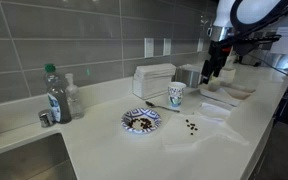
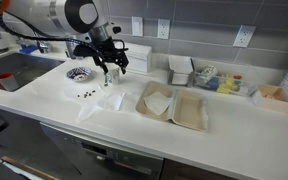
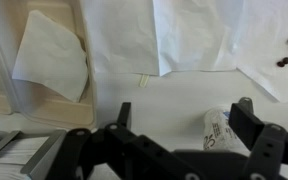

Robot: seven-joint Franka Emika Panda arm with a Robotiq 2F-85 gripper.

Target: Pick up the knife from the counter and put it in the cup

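Observation:
My gripper is to close on the short cream end of the knife (image 1: pixel 201 102) (image 3: pixel 143 80), which pokes out from under the edge of the napkin between tray and cup.
The cup (image 1: pixel 175 95) is white with a blue-green print and stands on the cream counter (image 1: pixel 134 150) right of a patterned plate. In the wrist view the cup (image 3: pixel 220 129) shows close to my right finger. A metal spoon lies between plate and cup. A short cream piece (image 3: pixel 143 79) sticks out from under a napkin edge; I cannot tell what it is. My gripper (image 3: pixel 184 108) is open and empty, above the counter by the cup, and also shows in both exterior views (image 1: pixel 212 72) (image 2: pixel 108 72).
A patterned plate (image 1: pixel 141 120) holds dark bits. Dark crumbs (image 1: pixel 191 126) and white napkins (image 3: pixel 189 35) lie on the counter. Two bottles (image 1: pixel 56 95) stand by the sink (image 1: pixel 19 160). Open cream trays (image 2: pixel 174 107) sit beside the napkins. A napkin box (image 1: pixel 154 80) stands at the wall.

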